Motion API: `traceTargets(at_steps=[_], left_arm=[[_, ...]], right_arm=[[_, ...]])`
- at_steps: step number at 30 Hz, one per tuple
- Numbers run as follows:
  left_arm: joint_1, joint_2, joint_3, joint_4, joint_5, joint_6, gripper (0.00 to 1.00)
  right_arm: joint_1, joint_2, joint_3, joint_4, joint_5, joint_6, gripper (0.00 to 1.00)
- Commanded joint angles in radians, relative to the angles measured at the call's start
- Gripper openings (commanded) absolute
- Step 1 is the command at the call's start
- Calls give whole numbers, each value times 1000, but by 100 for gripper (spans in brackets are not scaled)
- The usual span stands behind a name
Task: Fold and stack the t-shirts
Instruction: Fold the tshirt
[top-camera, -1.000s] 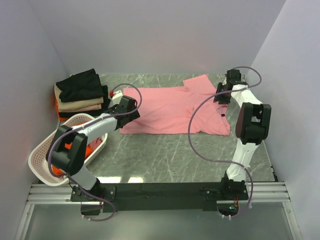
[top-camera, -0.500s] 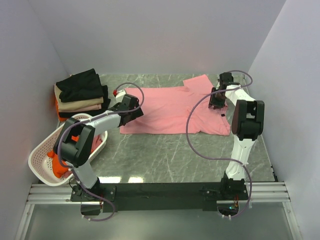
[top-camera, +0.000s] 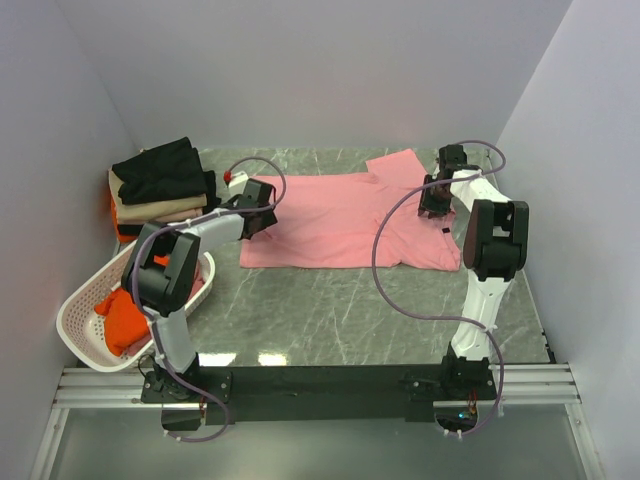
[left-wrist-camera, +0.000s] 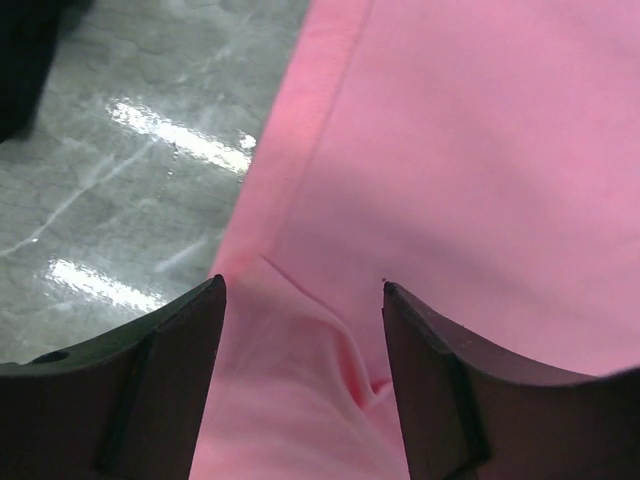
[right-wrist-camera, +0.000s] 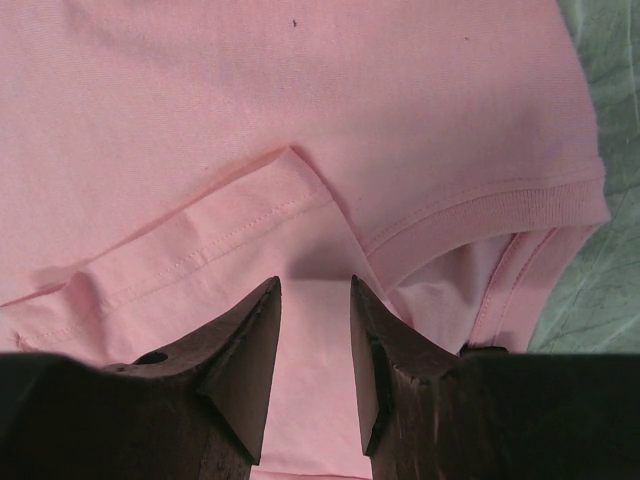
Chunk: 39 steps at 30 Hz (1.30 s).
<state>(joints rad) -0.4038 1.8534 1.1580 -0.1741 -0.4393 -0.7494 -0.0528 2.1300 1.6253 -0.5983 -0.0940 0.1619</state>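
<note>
The pink t-shirt is bunched by a raised wrinkle beside its hem, so next my left gripper pinches near the hem's edge (left-wrist-camera: 228, 262) and pulls away from the collar before folding.
A light pink t-shirt (top-camera: 340, 215) lies spread flat across the middle of the table. My left gripper (top-camera: 264, 222) sits at its left edge. In the left wrist view the left gripper (left-wrist-camera: 303, 288) is open and straddles a raised wrinkle of the pink t-shirt (left-wrist-camera: 480, 150) near its hem corner. My right gripper (top-camera: 435, 200) is over the shirt's right end by the ribbed collar (right-wrist-camera: 480, 215). The right gripper (right-wrist-camera: 314, 283) has its jaws narrowly apart just above flat pink cloth (right-wrist-camera: 300, 90), with no fold pinched between them.
Folded t-shirts are stacked at the back left, black (top-camera: 160, 172) on top of beige (top-camera: 160, 207). A white perforated basket (top-camera: 75, 305) at the front left holds orange-red cloth (top-camera: 125, 318). Grey marble table (top-camera: 340, 310) shows in front of the pink shirt. Walls close in on both sides.
The right gripper moved inward from the shirt's far right onto the collar area, then stayed. The left arm's elbow swung toward the back, and its jaws opened wider, then narrowed.
</note>
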Motion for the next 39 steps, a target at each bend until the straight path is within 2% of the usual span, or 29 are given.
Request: traceTargets(at_steps=[1,10,17,22,34,39], left_arm=[[10,20,48,-39,-45,16,69],[17,70,72,-61,-55,21,49],[25,64,66,-71,-82,21,24],[39,47,51,-82,-98,22,13],[69,9,9,-82,-85,33,11],[69,6,8,-79,-78,38,21]], right_arm=[[-4,-13,42,5,16,-5,41],[-5,-16,30,17,13,-4,41],[-5,-12,31,15,20,-4,41],[-8,-8,33,12,39,-2,41],[-15,-16,30,18,40,1,41],[-15,-4,27,12,16,-4,41]])
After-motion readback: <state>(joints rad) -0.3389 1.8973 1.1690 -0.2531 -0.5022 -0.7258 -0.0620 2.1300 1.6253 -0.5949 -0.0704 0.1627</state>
